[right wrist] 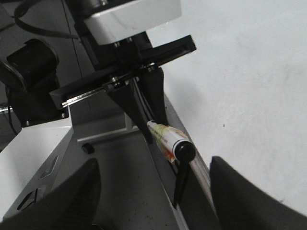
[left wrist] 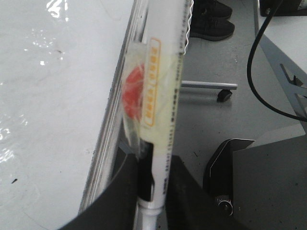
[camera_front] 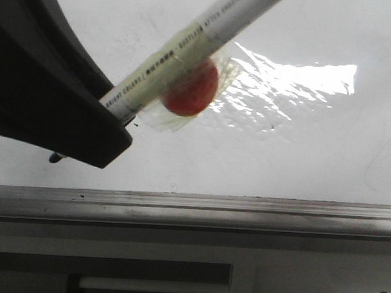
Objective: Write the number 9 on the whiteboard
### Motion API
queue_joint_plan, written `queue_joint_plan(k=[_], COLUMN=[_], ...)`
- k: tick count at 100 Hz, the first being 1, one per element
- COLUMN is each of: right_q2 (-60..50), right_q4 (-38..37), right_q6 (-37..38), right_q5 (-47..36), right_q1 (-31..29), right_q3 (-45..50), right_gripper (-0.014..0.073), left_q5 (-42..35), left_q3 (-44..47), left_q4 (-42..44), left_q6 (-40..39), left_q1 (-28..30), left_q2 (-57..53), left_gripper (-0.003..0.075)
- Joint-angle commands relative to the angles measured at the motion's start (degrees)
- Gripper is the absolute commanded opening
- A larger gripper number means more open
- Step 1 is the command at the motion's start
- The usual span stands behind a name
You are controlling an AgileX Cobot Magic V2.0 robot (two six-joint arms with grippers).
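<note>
The robot's right gripper should grip the white marker by its body (camera_front: 245, 6) (right wrist: 171, 138) near the black end, beyond where the left gripper holds it.
The whiteboard (camera_front: 300, 145) fills the front view, glossy white with bright glare and a grey edge rail (camera_front: 244, 211). No black line of a number 9 shows on it in any view. My left gripper (camera_front: 121, 126) is shut on a white marker (camera_front: 187, 47) that has a red piece (camera_front: 193, 90) taped to its barrel. In the left wrist view the marker (left wrist: 163, 96) sits between the black fingers (left wrist: 120, 201), over the rail beside the whiteboard (left wrist: 48, 120). My right gripper (right wrist: 153, 191) is open and empty, off the board's edge, facing the marker's black end (right wrist: 183, 151).
A small dark tip (camera_front: 56, 157) pokes out under my left gripper, close to the board. Beyond the board's edge are grey floor, black shoes (left wrist: 211, 24), a caster wheel (left wrist: 224, 95), a black cable (left wrist: 254, 81) and the robot's base (right wrist: 33, 143).
</note>
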Motion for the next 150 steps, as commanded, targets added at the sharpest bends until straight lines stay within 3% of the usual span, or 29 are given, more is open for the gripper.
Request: queue_joint_plan(k=[1,13,52,66,81,100,109,121,126,137,150], right_q2=[3.80,8.40,16.90,18.44,18.43,18.43,18.43,18.43,18.43,18.43,16.95], right_q4=[2.69,4.83,8.80,9.74,9.89,8.70,3.99,-10.53,-16.59,-31.85,-44.71], right_q6=[-1.29,-1.38,-1.82,-1.82,-1.82,-1.82,0.00,13.93,20.03,31.67,43.31], right_q5=[-6.14,-12.00,-15.81,-15.40,-15.51,-9.85,-0.32,11.92,14.57,18.39,14.19], right_q1=[1.85,3.83,9.39,9.70,9.70,9.70,9.10,8.74,8.74,8.74,8.74], right_q3=[-1.75,-1.75,-1.75,-1.75,-1.75,-2.44,-5.27,-14.10,-18.54,-27.86,-32.32], right_gripper=[0.0429,0.0429,0.0414,0.0244,-0.0064,-0.0061,-0.0061,-0.0060,-0.0056,-0.0056,-0.0041], left_q5=[-2.17,-2.17,-2.17,-2.17,-2.17,-2.17,-0.30,4.27,6.81,9.34,6.43], left_q3=[-1.90,-1.90,-1.90,-1.90,-1.90,-1.90,-1.90,-1.90,-1.90,-1.90,-1.37], left_q4=[-1.78,-1.99,-2.80,-2.89,-2.89,-3.03,-2.75,0.86,2.57,5.65,10.89], left_q6=[0.83,0.95,1.16,1.16,1.16,-3.37,-8.19,-18.63,-20.93,-26.33,-33.93], left_q1=[-0.55,-0.55,-0.55,-0.55,-0.55,-0.44,-0.44,-0.44,-0.44,-0.44,-0.44], left_q2=[-1.20,-1.20,-1.20,-1.20,-1.20,-1.70,-3.72,-8.35,-11.12,-16.71,-24.41], left_gripper=[-0.0020,-0.0020,-0.0020,-0.0020,-0.0020,0.0008,0.0134,0.0393,0.0460,0.0466,0.0384])
